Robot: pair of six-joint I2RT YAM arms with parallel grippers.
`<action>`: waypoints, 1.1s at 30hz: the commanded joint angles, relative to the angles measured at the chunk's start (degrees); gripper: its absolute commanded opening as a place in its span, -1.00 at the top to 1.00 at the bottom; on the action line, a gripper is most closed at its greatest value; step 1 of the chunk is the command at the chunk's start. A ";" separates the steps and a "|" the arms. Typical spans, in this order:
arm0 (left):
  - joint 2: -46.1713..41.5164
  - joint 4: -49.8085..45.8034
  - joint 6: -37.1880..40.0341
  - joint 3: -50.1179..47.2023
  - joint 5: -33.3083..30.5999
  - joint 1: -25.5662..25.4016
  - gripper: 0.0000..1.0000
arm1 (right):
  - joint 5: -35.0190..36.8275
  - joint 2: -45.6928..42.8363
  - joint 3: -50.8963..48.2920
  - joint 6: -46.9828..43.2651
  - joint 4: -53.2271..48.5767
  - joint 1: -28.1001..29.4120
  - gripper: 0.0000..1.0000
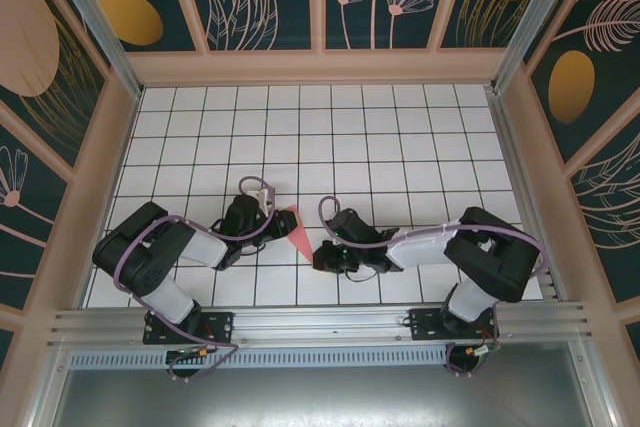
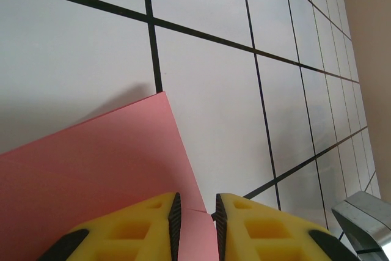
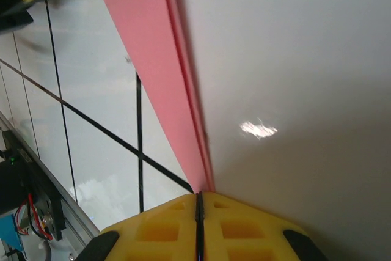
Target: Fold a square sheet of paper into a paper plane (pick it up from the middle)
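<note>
My right gripper is at the paper plane's sharp tip, so it should back off and take the folded body nearer the middle [image 1: 301,239] while my left gripper steadies it.
The pink paper is folded into a slim pointed dart, the paper plane [image 1: 298,230], and lies on the white grid table between my two grippers. My left gripper [image 1: 272,215] is at its wide end. In the left wrist view the paper plane [image 2: 98,163] runs under the left gripper [image 2: 195,212], whose yellow jaws stand a little apart with pink paper showing in the gap. My right gripper [image 1: 322,250] is at the sharp tip. In the right wrist view the layered paper plane [image 3: 153,47] narrows towards the right gripper [image 3: 198,197], whose jaws are close together at its tip.
The grid table [image 1: 350,137] stretches away behind the paper. An aluminium rail [image 1: 320,322] runs along the near edge, close behind both grippers, and shows with wiring in the right wrist view [image 3: 24,212]. Patterned walls enclose the left, right and back.
</note>
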 commanded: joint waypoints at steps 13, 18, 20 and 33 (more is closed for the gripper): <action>2.46 -11.52 1.93 -0.99 -2.78 0.00 0.48 | 3.08 -7.31 1.84 -1.20 -9.37 0.02 0.75; 2.20 -11.79 2.08 -0.82 -2.31 -0.02 0.47 | 2.78 -1.09 8.73 -1.33 -5.93 -0.29 0.74; 2.08 -11.78 1.92 -0.77 -2.14 0.02 0.47 | 2.66 1.84 10.99 -1.31 -5.51 -0.58 0.74; 0.39 -11.96 1.75 -1.17 -3.27 0.05 0.44 | -1.80 9.36 3.65 1.76 2.14 -2.94 0.77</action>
